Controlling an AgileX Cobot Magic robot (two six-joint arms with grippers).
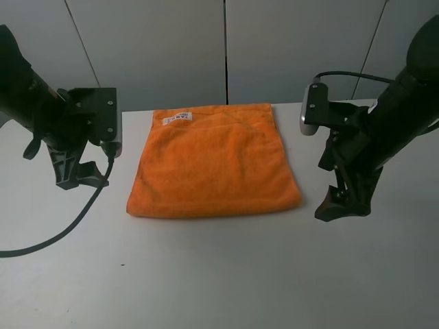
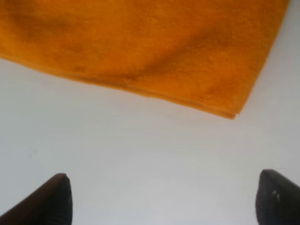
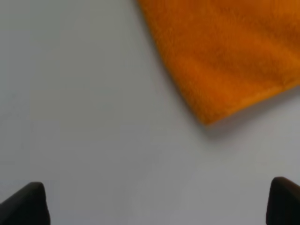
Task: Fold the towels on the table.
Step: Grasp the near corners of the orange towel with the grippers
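The robot's right gripper will next go to the orange towel's near corner [image 1: 297, 201] [image 3: 203, 112], diagonally opposite its white label, and close there.
The orange towel [image 1: 215, 162] lies flat on the white table [image 1: 219, 274], folded over with its white label [image 1: 177, 118] at the far left corner. My left gripper [image 1: 82, 177] hangs just left of the towel, open and empty; in the left wrist view its fingertips [image 2: 55, 199] stand wide apart above bare table, with the towel's edge and corner [image 2: 154, 51] beyond them. My right gripper [image 1: 341, 203] is open and empty just right of the towel's near right corner, which shows in the right wrist view [image 3: 225, 61].
A black cable [image 1: 65, 229] trails from the left arm across the table's left side. Grey wall panels [image 1: 226, 48] stand behind the table's far edge.
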